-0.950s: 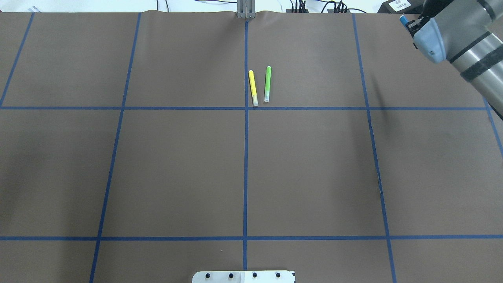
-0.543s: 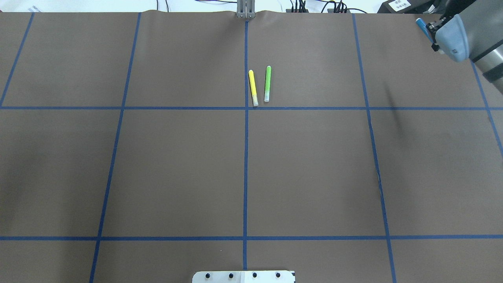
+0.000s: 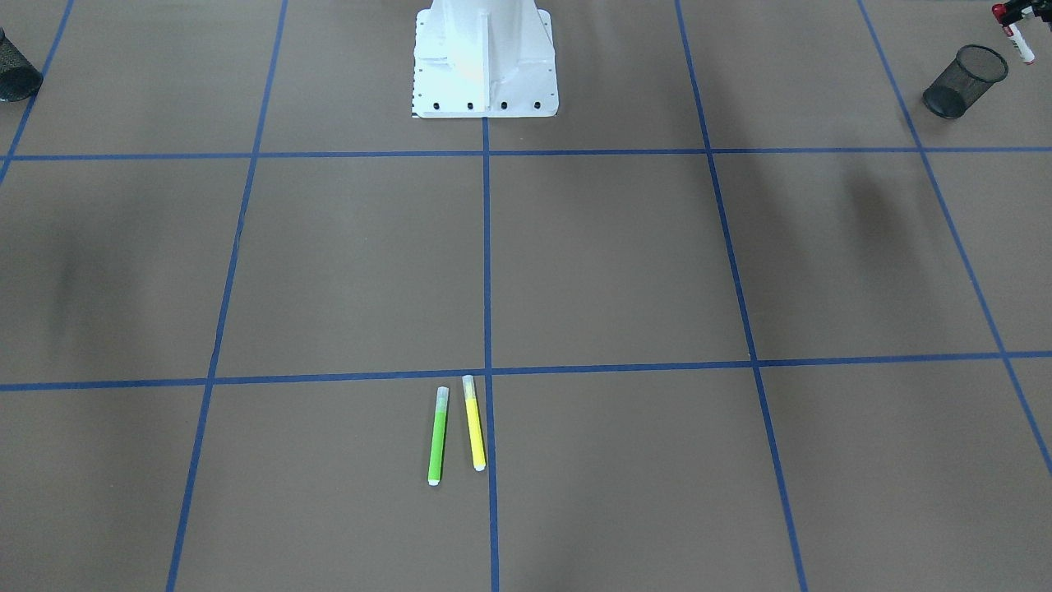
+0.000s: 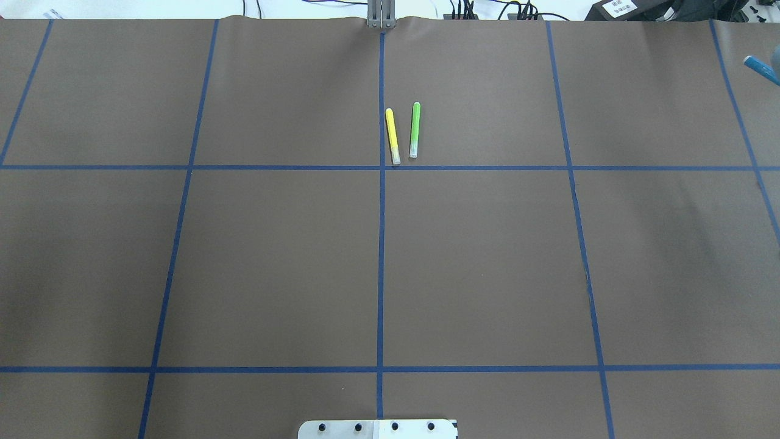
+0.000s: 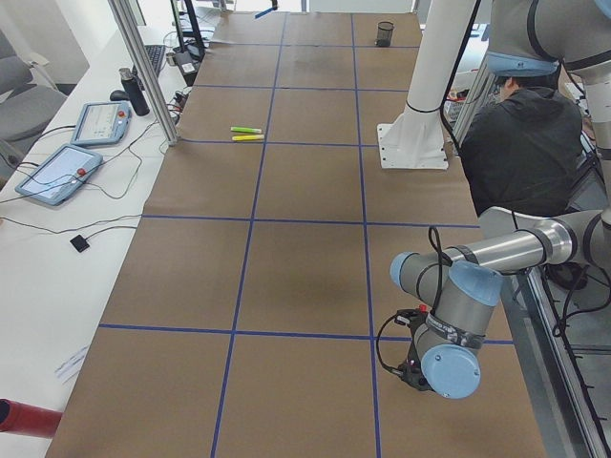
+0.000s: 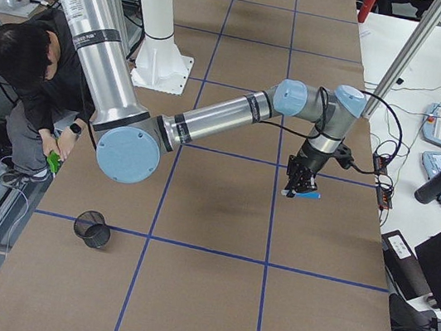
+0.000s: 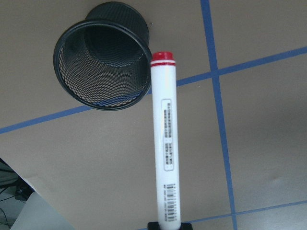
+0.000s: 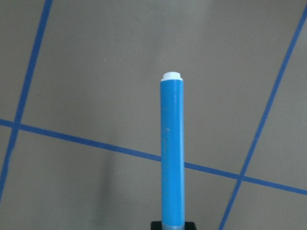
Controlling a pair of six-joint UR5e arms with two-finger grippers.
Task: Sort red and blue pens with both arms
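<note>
Next, my left gripper lets go of the red pen inside the black mesh cup (image 3: 957, 90) (image 7: 112, 46), just beside the pen's tip.
My left gripper (image 7: 169, 224) is shut on the white-barrelled red pen (image 7: 165, 139). The pen's red end points at the rim of a black mesh cup (image 7: 100, 72), beside its opening. In the front-facing view this pen (image 3: 1019, 43) hangs at the top right, just past the same cup (image 3: 966, 78). My right gripper (image 8: 173, 224) is shut on the blue pen (image 8: 172, 148), held above bare brown mat. Only the blue pen's tip (image 4: 762, 68) shows at the overhead view's right edge. In the exterior right view the blue pen (image 6: 310, 195) sticks out sideways from the right gripper (image 6: 294, 187).
A green highlighter (image 4: 415, 130) and a yellow highlighter (image 4: 393, 136) lie side by side near the far centre. A second mesh cup (image 3: 16, 62) stands near the robot's right side. The white robot base (image 3: 485, 57) is mid-table. A person (image 6: 33, 77) crouches beside it.
The right arm has swung to the right with the blue pen and left the overhead view; only the pen's tip remains at the edge. The highlighters have not moved.
</note>
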